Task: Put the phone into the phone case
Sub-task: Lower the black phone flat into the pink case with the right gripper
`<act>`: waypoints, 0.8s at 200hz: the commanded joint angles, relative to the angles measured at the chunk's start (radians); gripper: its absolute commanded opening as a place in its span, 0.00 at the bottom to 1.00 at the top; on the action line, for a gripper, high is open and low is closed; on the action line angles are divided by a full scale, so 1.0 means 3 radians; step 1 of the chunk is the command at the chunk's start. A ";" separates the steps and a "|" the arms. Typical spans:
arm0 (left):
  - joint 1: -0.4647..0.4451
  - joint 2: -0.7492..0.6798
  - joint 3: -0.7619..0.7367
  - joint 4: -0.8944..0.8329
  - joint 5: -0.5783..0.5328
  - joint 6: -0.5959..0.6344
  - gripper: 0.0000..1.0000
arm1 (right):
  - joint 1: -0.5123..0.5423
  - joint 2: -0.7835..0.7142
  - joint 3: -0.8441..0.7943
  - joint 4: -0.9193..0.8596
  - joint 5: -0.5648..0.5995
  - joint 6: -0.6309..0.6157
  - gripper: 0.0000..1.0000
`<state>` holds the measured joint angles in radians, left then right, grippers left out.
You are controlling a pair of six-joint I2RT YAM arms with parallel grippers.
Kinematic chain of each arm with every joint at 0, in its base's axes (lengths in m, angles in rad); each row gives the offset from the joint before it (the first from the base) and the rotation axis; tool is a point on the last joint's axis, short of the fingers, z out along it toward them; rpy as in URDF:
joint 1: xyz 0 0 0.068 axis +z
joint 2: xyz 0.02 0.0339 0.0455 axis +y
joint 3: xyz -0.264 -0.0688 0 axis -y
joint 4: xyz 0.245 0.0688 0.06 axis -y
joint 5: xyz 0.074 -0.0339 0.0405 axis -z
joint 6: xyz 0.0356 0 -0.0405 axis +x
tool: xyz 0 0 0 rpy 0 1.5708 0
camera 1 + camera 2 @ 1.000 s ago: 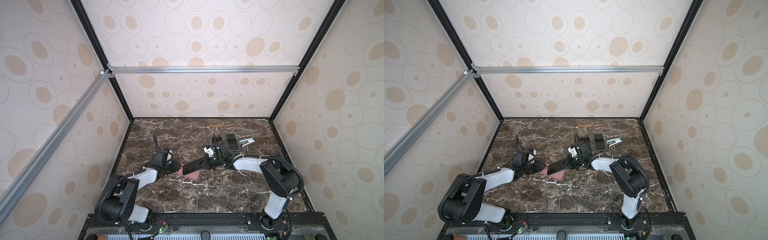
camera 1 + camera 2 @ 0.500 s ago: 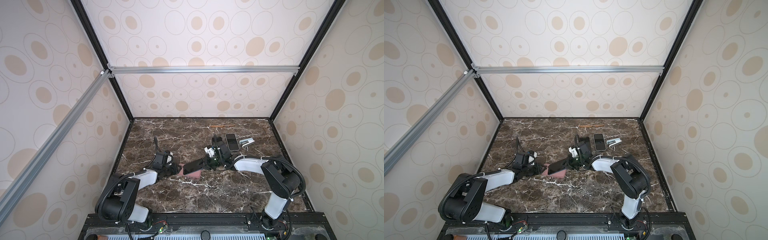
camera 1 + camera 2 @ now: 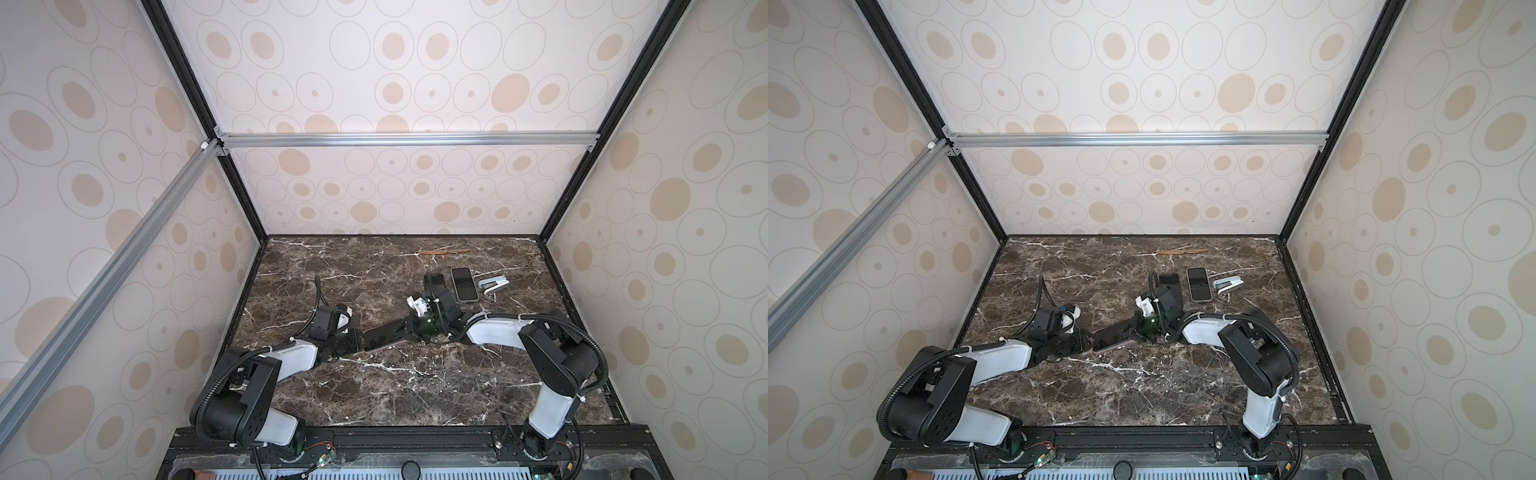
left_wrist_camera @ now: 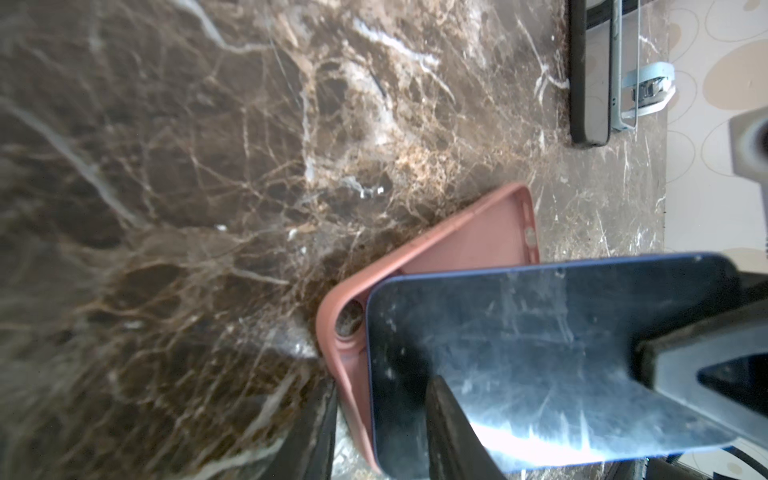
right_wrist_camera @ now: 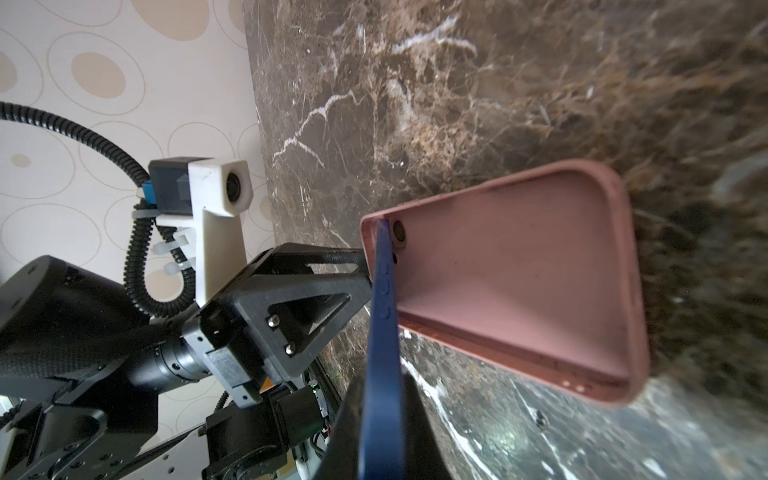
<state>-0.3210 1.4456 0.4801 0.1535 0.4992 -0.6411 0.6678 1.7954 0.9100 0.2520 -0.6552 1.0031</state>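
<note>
The robot's right gripper needs to release the raised end of the phone, now tilted and held, over the open pink phone case (image 3: pixel 386 342) (image 5: pixel 510 280) next to the left gripper.
The phone (image 3: pixel 384 332) has a blue rim and a dark screen, and it lies tilted over the open pink phone case (image 3: pixel 387 348) at the table's middle. Its camera end sits in the case's camera corner while its other end is raised. My right gripper (image 5: pixel 380 415) is shut on the raised end's blue edge (image 5: pixel 382 332). My left gripper (image 4: pixel 382 380) is part open across the other end. One finger (image 4: pixel 324 415) is outside the case (image 4: pixel 469 241) and the other is on the phone's screen (image 4: pixel 540 353). Both top views show the two grippers (image 3: pixel 1088 343) (image 3: pixel 1136 330) facing each other.
At the back right lie a second phone (image 3: pixel 464 283), a black case-like slab (image 3: pixel 436 279) half behind the right wrist, and a pale blue stapler (image 3: pixel 492 285). A thin brown stick (image 3: pixel 444 251) lies by the back wall. Patterned walls close three sides.
</note>
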 commanded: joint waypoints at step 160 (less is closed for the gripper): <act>-0.0065 -0.0014 0.0048 -0.0119 -0.0213 -0.0009 0.36 | 0.0025 0.0321 -0.0201 -0.0130 0.0105 -0.0314 0.04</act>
<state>-0.3202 1.4643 0.4801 0.2031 0.4664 -0.6842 0.6491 1.8816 0.8570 0.4175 -0.7326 0.9600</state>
